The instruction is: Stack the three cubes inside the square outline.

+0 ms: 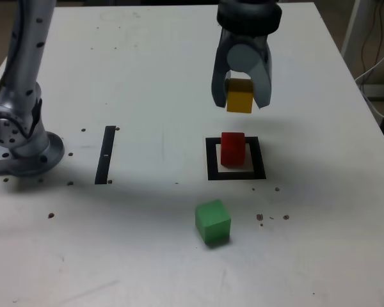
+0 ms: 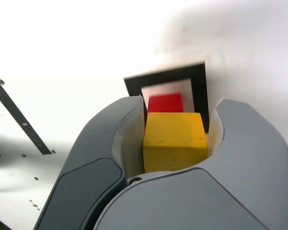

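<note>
Next, I let go of the yellow cube with my gripper on top of the red cube [image 1: 237,133] [image 2: 166,104] inside the square outline.
My gripper [image 1: 240,97] hangs in the air, shut on the yellow cube [image 1: 239,97], a little behind and above the square outline [image 1: 236,173]. The red cube [image 1: 233,148] stands inside that outline's white centre. In the wrist view the yellow cube [image 2: 174,139] sits clamped between the two grey fingers [image 2: 110,143], with the red cube [image 2: 165,102] and the black square outline [image 2: 199,91] visible just beyond it. The green cube [image 1: 212,222] rests on the table in front of the outline, apart from it.
A thin black strip [image 1: 106,154] lies on the white table [image 1: 147,77] toward the exterior view's left, also seen in the wrist view as a strip [image 2: 19,117]. The arm's grey base [image 1: 22,144] stands at the far left. Small dark specks dot the surface.
</note>
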`<state>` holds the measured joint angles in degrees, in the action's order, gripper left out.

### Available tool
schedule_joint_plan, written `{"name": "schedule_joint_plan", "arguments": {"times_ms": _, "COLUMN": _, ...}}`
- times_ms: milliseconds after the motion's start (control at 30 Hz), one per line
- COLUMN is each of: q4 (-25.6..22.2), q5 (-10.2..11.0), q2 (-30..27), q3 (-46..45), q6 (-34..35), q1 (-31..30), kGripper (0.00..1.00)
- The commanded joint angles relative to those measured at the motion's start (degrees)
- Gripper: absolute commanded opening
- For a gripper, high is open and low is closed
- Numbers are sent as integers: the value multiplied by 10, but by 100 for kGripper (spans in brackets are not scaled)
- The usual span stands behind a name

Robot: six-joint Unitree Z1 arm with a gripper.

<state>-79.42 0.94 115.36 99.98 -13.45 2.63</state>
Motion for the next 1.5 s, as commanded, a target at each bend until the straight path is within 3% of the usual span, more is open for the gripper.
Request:
{"name": "schedule_joint_plan", "arguments": {"times_ms": 0, "q4": 11, "q5": -3, "q2": -14, "q3": -20, "q6": 7, "q1": -5, "kGripper": 27}}
{"name": "schedule_joint_plan", "arguments": {"times_ms": 533, "q4": 56, "q5": -25, "q2": -23, "q3": -79, "q6": 57, "q1": -44, "kGripper": 28}}
{"name": "schedule_joint_plan", "arguments": {"times_ms": 1333, "q4": 95, "q5": -30, "q2": 15, "q3": -100, "q6": 48, "q1": -26, "kGripper": 28}}
{"name": "schedule_joint_plan", "arguments": {"times_ms": 1400, "q4": 97, "q5": -31, "q2": 17, "q3": -100, "q6": 46, "q1": -25, "kGripper": 33}}
{"name": "schedule_joint_plan", "arguments": {"times_ms": 1467, "q4": 100, "q5": -32, "q2": 20, "q3": -100, "q6": 42, "q1": -25, "kGripper": 49}}
